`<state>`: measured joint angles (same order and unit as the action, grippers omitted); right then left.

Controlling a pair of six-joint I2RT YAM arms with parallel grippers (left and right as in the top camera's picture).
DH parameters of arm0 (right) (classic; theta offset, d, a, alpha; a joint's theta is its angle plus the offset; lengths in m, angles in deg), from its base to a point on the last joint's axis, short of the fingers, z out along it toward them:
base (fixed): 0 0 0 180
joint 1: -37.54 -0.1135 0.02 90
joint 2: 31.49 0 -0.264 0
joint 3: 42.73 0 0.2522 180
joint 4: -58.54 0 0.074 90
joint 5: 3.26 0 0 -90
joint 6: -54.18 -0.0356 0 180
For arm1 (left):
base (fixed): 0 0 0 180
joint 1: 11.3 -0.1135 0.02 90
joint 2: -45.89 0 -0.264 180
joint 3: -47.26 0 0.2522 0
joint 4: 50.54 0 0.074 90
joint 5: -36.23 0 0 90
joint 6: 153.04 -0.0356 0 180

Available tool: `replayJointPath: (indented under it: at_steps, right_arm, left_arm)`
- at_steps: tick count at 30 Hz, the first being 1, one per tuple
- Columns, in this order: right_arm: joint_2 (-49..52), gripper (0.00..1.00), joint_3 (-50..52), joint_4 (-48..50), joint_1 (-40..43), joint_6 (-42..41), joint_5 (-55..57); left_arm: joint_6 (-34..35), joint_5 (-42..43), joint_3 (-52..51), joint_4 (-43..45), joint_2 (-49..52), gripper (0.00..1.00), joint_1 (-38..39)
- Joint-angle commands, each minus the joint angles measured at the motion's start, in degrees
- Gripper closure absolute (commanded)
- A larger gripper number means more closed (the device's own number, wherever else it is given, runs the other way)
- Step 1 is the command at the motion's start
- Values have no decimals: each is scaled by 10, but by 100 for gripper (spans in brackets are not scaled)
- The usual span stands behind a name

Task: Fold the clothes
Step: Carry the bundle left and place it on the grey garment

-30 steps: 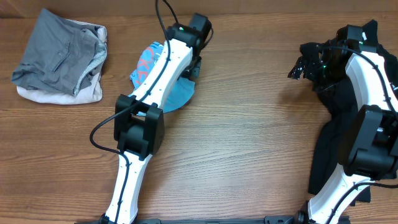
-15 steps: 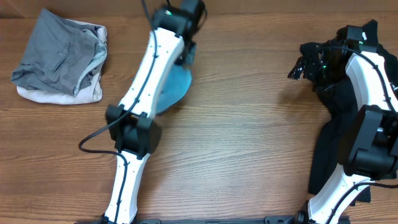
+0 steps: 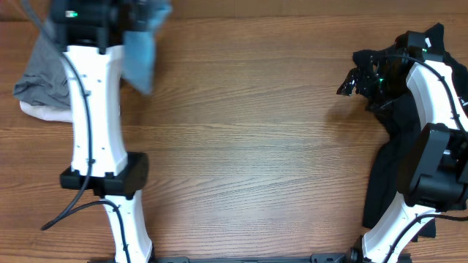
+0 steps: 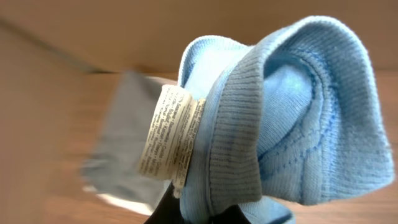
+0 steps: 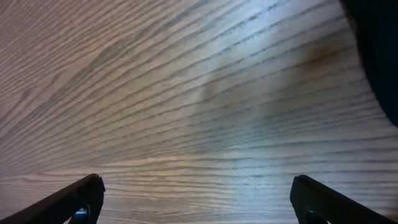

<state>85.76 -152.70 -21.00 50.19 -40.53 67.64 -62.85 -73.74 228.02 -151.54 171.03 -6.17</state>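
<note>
My left gripper should release the light blue T-shirt on top of the folded grey and cream pile [image 3: 58,60] [image 4: 147,116].
My left gripper [image 3: 135,16] is shut on the light blue T-shirt [image 3: 142,52] and holds it in the air at the far left, so the shirt hangs down beside the arm. In the left wrist view the gripper [image 4: 249,214] pinches the ribbed collar of the shirt [image 4: 292,106], with the white label [image 4: 169,140] beside it. The folded grey and cream pile [image 3: 35,82] lies under the arm, partly hidden, and shows blurred in the left wrist view [image 4: 118,146]. My right gripper [image 3: 352,80] is open and empty over bare wood, also in the right wrist view [image 5: 199,208].
A black garment [image 3: 395,124] lies along the right edge under the right arm, and its edge shows in the right wrist view [image 5: 380,50]. The wooden table [image 3: 256,146] spreads between the two arms.
My left arm has lifted the blue T-shirt off the table and swung it up and left, over the grey and cream pile. The right arm has not moved.
</note>
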Motion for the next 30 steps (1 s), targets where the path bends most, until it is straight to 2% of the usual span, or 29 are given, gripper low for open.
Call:
replayJointPath:
  at_steps: [1,10,15,19,24,27,30]
  right_arm:
    - [-28,0,-10,-15,-2,0,-5]
    - [-28,0,-10,-67,-2,0,-5]
    - [-28,0,-10,-80,-2,0,-5]
    - [-28,0,-10,-83,-3,-1,-5]
    - [-28,0,-10,-85,-7,-1,-5]
    - [-28,0,-10,-83,-7,-1,-5]
    - [-28,0,-10,-83,-7,-1,-5]
  left_arm:
    - [-54,-75,10,35,-15,96,-63]
    - [-107,-76,10,187,-8,96,-218]
    - [-135,-27,-11,231,-7,96,-290]
    - [-171,-24,-70,284,-7,96,-306]
    - [-206,-16,-207,415,-7,96,-304]
    - [-208,49,-281,466,-7,96,-293]
    - [-200,70,-352,509,-7,96,-271]
